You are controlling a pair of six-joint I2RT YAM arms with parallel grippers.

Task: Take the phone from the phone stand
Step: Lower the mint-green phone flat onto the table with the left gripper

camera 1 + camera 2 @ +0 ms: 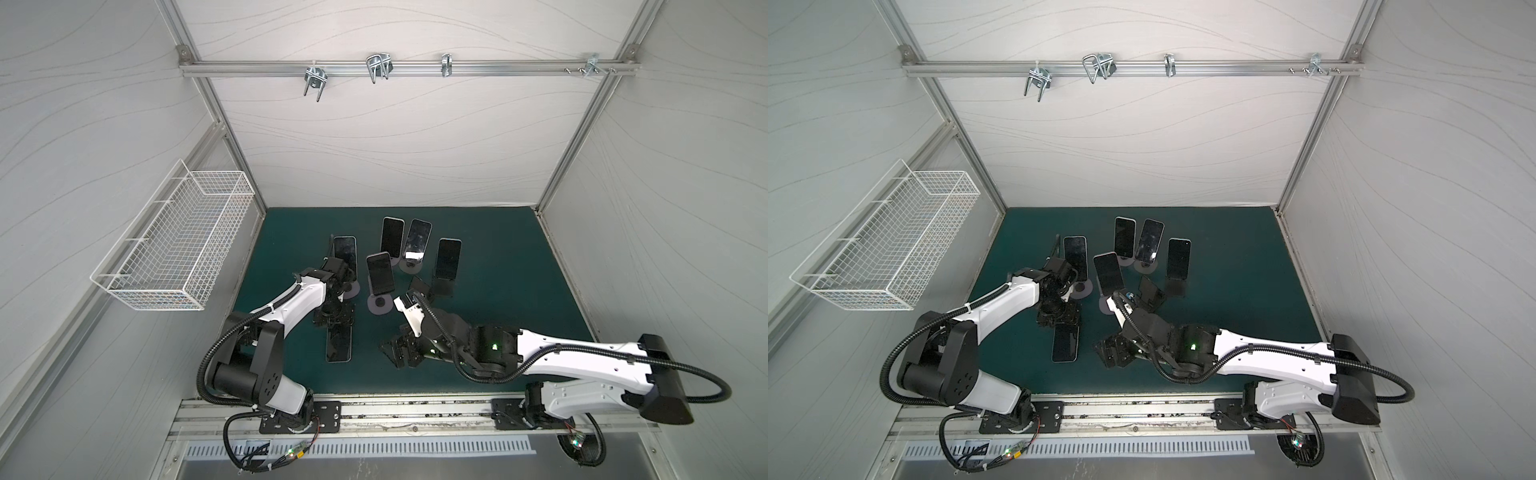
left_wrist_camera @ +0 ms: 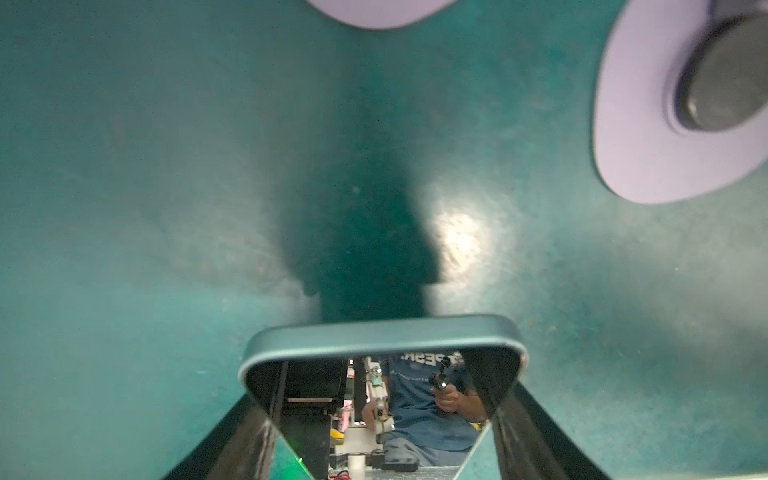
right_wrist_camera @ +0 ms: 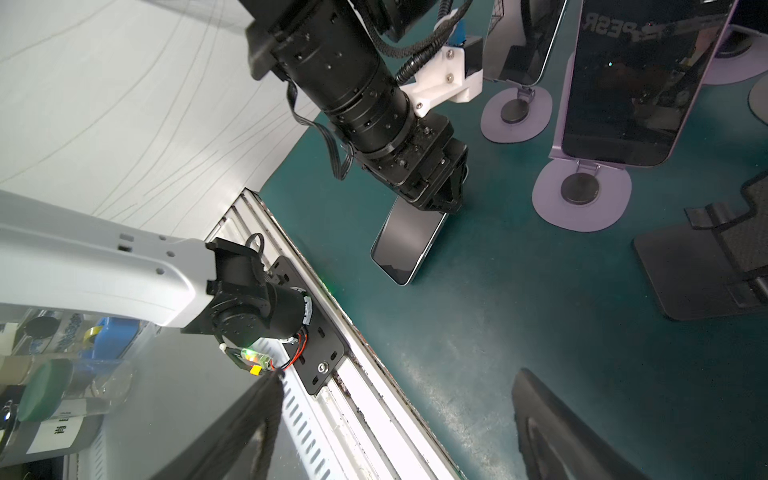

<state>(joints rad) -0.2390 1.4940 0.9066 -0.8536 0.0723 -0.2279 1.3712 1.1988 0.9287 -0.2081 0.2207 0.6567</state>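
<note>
The robot's left gripper should lower the dark-screened phone onto the green mat (image 1: 336, 345) between the lilac base and the metal rail before releasing it. The phone is off any stand, but still held above the mat.
A dark-screened phone (image 1: 338, 347) (image 1: 1065, 345) is held just above the green mat, off any stand. My left gripper (image 1: 332, 322) (image 2: 382, 390) is shut across the width of its far end (image 2: 382, 336), one finger on each long edge. The right wrist view shows that same grip on the phone (image 3: 405, 245). Several other phones stand upright on stands behind it, the nearest (image 1: 379, 272) on a lilac phone stand (image 1: 380, 305) with a round base. My right gripper (image 1: 397, 353) (image 3: 397, 380) hovers open above the mat with nothing between its fingers.
An empty black stand (image 1: 419, 286) (image 3: 706, 257) stands beside a black stand carrying a phone (image 1: 448, 257). A lilac base (image 2: 665, 124) lies close to the left gripper. A white wire basket (image 1: 174, 249) hangs on the left wall. A metal rail (image 1: 415, 411) runs along the mat's front edge.
</note>
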